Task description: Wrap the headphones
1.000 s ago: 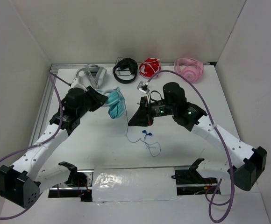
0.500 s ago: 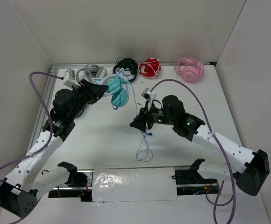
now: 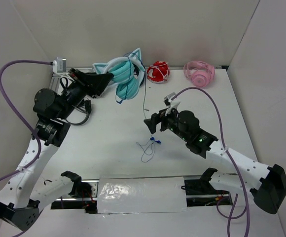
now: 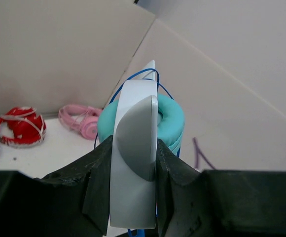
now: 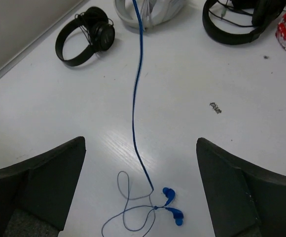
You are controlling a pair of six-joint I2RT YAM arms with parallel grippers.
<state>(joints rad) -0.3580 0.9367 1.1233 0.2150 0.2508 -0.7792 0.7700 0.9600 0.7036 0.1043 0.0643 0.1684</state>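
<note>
Next, my right gripper goes to the lower part of the dark-blue cable (image 3: 149, 129) (image 5: 144, 173), just above its loose loops and the two small blue buds. It will close there.
The teal headphones (image 3: 126, 84), with a pale headband and two cat ears, hang in the air above the back of the table. My left gripper (image 3: 105, 79) is shut on the headband (image 4: 133, 148), and a teal cup (image 4: 171, 116) shows behind it. The thin dark-blue cable (image 3: 144, 101) drops from the headphones to the table, ending in loose loops and two small blue buds (image 3: 155, 141). My right gripper (image 3: 151, 123) stands open well above the table; the cable (image 5: 135, 98) runs untouched between its fingers (image 5: 59, 173), with the buds (image 5: 171, 205) below.
Red headphones (image 3: 158, 72) and pink headphones (image 3: 199, 73) lie along the back wall. Black headphones (image 5: 85, 34) lie at the left under my left arm. Another black pair (image 5: 241, 22) and a white pair (image 5: 150, 10) lie behind the cable. White walls close in three sides.
My left gripper has lifted the teal headphones up and toward the back. The right gripper has opened, let the cable go and drawn back; the cable's end now lies on the table.
</note>
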